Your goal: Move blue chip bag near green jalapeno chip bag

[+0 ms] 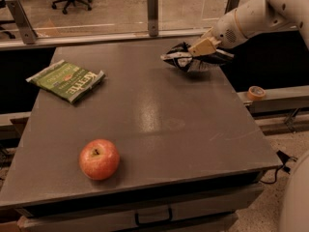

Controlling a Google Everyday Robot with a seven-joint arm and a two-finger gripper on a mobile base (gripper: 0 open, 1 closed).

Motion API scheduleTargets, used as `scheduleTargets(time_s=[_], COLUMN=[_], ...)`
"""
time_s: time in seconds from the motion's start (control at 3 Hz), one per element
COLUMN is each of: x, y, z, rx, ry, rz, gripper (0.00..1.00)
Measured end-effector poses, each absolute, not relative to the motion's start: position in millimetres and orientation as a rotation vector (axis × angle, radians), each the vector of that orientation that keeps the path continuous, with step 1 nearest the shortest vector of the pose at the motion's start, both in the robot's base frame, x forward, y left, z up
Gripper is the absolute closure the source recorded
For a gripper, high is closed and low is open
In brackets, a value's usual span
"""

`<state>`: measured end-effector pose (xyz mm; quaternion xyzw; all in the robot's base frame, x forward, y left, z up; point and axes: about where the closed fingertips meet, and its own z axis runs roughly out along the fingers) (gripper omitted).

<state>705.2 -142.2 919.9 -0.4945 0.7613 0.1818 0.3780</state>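
I need to set the blue chip bag down with my gripper on the table (pixel 122 65) by the inner corner of the green jalapeno chip bag.
The blue chip bag (pixel 179 60) is at the far right of the grey table (pixel 159 115), crinkled, with a whitish end pointing left. My gripper (pixel 202 48) comes in from the upper right and is shut on the bag's right part, holding it just above the tabletop. The green jalapeno chip bag (pixel 67 80) lies flat at the far left of the table, well apart from the blue bag.
A red apple (pixel 99 159) sits near the front left of the table. A roll of tape (pixel 256 92) lies on the ledge to the right. A glass barrier with metal posts (pixel 152 12) runs along the table's far edge.
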Motion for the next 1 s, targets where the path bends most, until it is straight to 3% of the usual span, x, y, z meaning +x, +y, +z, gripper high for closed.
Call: scheduleTargets(time_s=[1.0], x=[715.8], y=[-6.4], z=[935.4], rx=[-1.675], ry=[1.533], rz=[0.438], gripper=[1.0])
